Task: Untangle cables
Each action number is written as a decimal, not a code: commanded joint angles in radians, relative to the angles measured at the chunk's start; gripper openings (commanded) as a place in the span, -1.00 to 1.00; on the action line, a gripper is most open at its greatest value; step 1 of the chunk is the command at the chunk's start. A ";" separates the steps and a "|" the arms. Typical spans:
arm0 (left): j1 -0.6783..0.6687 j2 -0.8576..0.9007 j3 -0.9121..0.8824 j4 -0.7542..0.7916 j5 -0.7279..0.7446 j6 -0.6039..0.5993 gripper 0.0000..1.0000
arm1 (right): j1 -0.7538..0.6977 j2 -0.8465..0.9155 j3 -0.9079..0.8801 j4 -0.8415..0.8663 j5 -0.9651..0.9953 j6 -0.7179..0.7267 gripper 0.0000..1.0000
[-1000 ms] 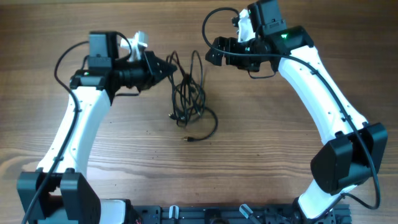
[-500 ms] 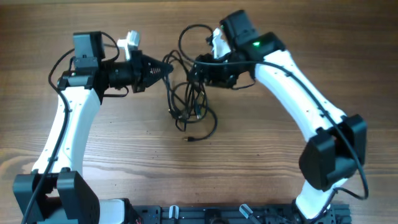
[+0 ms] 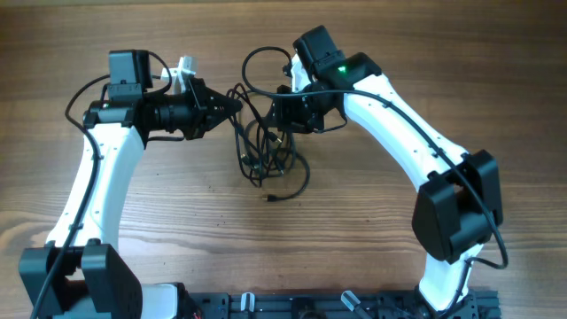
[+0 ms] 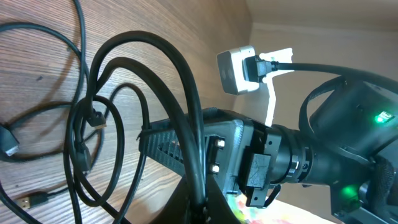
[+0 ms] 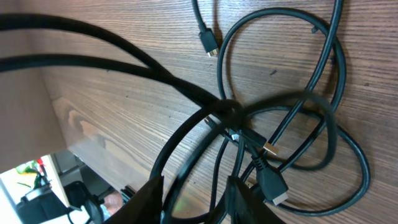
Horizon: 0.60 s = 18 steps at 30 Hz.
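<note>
Several strands of cable are between my right gripper's open fingers, so it should take a lone piece of cable point(image 5: 198, 151) before pulling it clear, while my left gripper holds the tangle.
The cables point(image 3: 266, 152) lie as a tangle of thin black loops at the table's middle, and one loose plug end point(image 3: 268, 198) trails toward the front. My left gripper point(image 3: 236, 104) is at the bundle's upper left, shut on a thick black strand point(image 4: 180, 93) that rises from its jaws point(image 4: 200, 208). From the right, my right gripper point(image 3: 273, 112) reaches into the top of the tangle. In the right wrist view its fingers point(image 5: 153, 202) stand partly apart, with several strands point(image 5: 205, 180) between them. A dark plug with a silvery tip point(image 5: 273, 186) lies just beside them.
The wooden table point(image 3: 372, 230) carries nothing else. The white arms with their own thicker black wires arch in from both sides, and the two wrists come close together above the bundle. A black rail point(image 3: 301, 306) runs along the front edge.
My right arm has swung left and down from the back of the table onto the tangle, and its jaws have narrowed. The left gripper has kept its grip and shifted only slightly.
</note>
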 commanded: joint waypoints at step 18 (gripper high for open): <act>-0.040 -0.017 0.006 -0.138 -0.385 -0.006 -0.87 | 0.005 0.029 -0.002 0.078 -0.001 0.009 -0.52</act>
